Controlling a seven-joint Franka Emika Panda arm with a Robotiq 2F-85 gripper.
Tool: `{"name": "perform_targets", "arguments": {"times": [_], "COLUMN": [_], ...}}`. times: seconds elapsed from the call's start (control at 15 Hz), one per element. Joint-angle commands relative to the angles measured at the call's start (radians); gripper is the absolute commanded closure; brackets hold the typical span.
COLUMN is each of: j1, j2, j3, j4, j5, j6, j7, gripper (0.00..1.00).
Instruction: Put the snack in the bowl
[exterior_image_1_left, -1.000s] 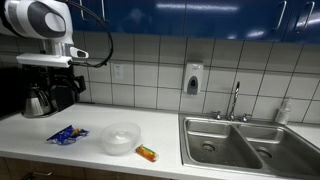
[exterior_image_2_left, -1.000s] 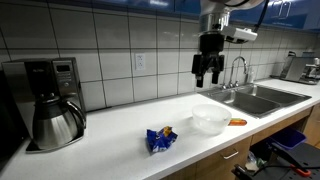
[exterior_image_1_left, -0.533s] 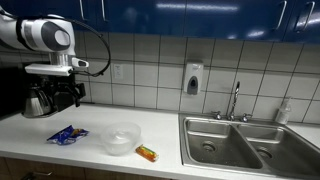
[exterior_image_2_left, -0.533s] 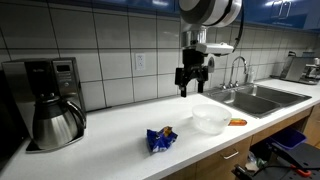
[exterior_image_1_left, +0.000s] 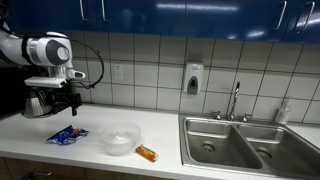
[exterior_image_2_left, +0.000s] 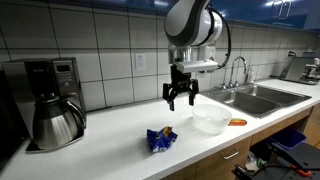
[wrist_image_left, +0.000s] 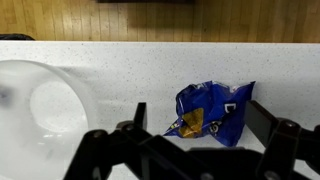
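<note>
The blue snack has crinkled foil beside its gold patch. Next, I pinch that foil as my gripper closes on the middle of the blue snack (exterior_image_1_left: 68, 134) (wrist_image_left: 213, 121).
The snack (exterior_image_1_left: 67, 134) is a crinkled blue foil packet lying flat on the white counter; it also shows in an exterior view (exterior_image_2_left: 160, 139) and in the wrist view (wrist_image_left: 213, 111). The bowl (exterior_image_1_left: 121, 138), clear-white and shallow, stands beside it and shows in an exterior view (exterior_image_2_left: 210, 119) and at the left of the wrist view (wrist_image_left: 40, 110). My gripper (exterior_image_1_left: 60, 103) (exterior_image_2_left: 180, 100) hangs open and empty above the snack. In the wrist view its fingers (wrist_image_left: 200, 120) frame the packet from above.
A small orange packet (exterior_image_1_left: 147, 153) (exterior_image_2_left: 237, 122) lies on the counter past the bowl. A coffee maker (exterior_image_2_left: 45, 100) stands against the tiled wall. A double steel sink (exterior_image_1_left: 245, 143) with a tap lies beyond. The counter's front edge (wrist_image_left: 160, 42) is near.
The arm has swung toward the snack and come lower; the gripper now hangs over the packet. Snack and bowl have not moved.
</note>
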Motion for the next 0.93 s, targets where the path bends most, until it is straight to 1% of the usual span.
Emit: {"name": "perform_targets", "arguments": {"times": [0.0,0.4,0.67,0.87], "j1": [0.023,0.072,0.106,0.128], "j2": [0.079,0.177,0.244,0.302], "j3": [0.004,-0.018,-0.045,-0.065], "j4": [0.043,0.074,0.121,0.170], "j5": [-0.057,-0.124,-0.156,-0.153], "j6": [0.040,0.129,0.153,0.148], "j7": [0.124,0.231,0.289,0.304], "gripper": [0.00,0.00,0.00,0.00]}}
